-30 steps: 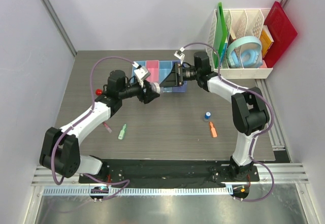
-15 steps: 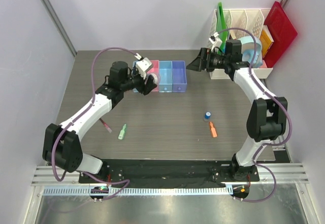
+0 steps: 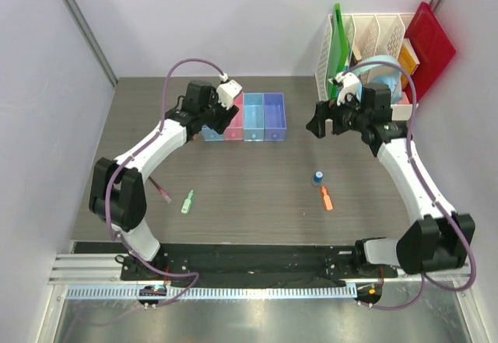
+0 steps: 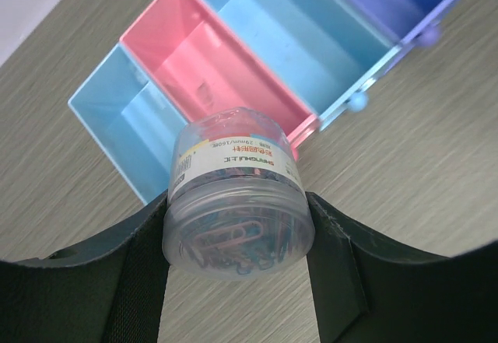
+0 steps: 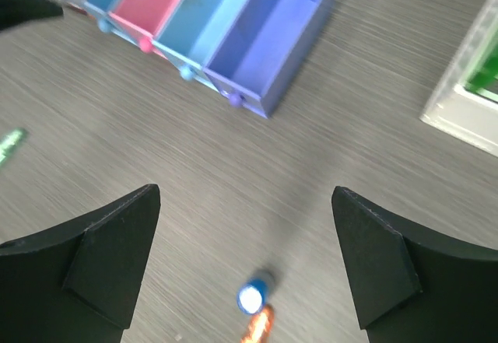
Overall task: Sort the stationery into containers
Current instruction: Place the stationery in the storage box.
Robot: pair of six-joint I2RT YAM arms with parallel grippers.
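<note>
The jar of paper clips will leave my left gripper near the back of the outermost light-blue bin (image 3: 215,104) (image 4: 140,120), as I should let go of it there.
My left gripper (image 4: 237,212) is shut on a clear round jar of paper clips (image 4: 233,191). It holds the jar just above the near end of the leftmost light-blue bin (image 4: 117,113) and the pink bin (image 4: 206,59), and the gripper hides it in the top view (image 3: 215,116). My right gripper (image 5: 245,242) is open and empty above the table. It is right of the purple-blue bin (image 3: 274,115) in the top view (image 3: 314,121). Below it lie the blue-capped piece (image 5: 250,297) and the orange marker (image 5: 259,327). The green marker (image 3: 187,201) and the dark red pen (image 3: 162,191) lie front left. The red ball is hidden.
The second light-blue bin (image 3: 254,116) sits between the pink and purple-blue bins. The white slotted rack (image 3: 372,110), with its green and red boards and light-blue ring, stands at the back right, close behind my right wrist. Grey walls close in the table.
My left gripper has carried the jar back and left, to the left end of the bin row. My right gripper has drawn away from the bins, to the right and nearer.
</note>
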